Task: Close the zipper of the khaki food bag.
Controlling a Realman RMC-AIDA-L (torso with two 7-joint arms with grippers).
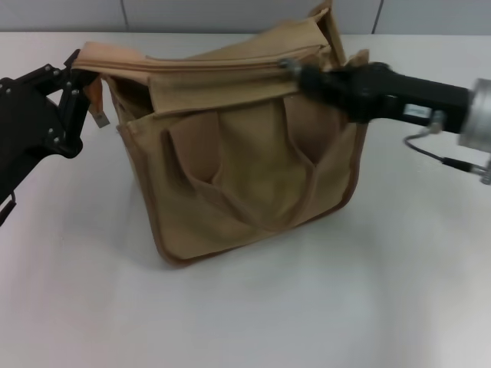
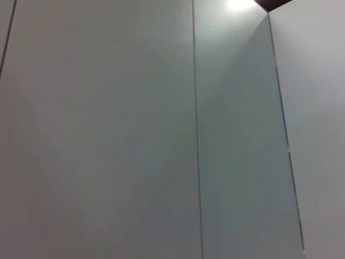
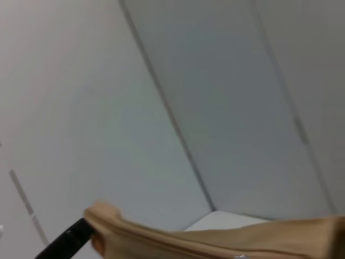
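Next, I release the silver pull tab, now on the zipper line, at the zipper's end point(image 1: 316, 58) farthest from my left gripper with my right gripper.
The khaki food bag point(image 1: 253, 169) stands upright in the middle of the white table, with one handle loop hanging down the front. Its zipper point(image 1: 192, 64) runs along the top flap. My left gripper point(image 1: 80, 83) is at the bag's left top corner and is shut on the end of the fabric there. My right gripper point(image 1: 295, 70) reaches in from the right and sits on the zipper line towards its right end, closed around a small silver pull tab point(image 1: 287, 64). The right wrist view shows the bag's top edge point(image 3: 226, 237) and the left gripper's dark tip point(image 3: 64, 244).
The white table point(image 1: 253, 314) spreads all around the bag. Grey wall panels point(image 2: 161, 129) fill the left wrist view. A cable point(image 1: 445, 157) loops below my right wrist.
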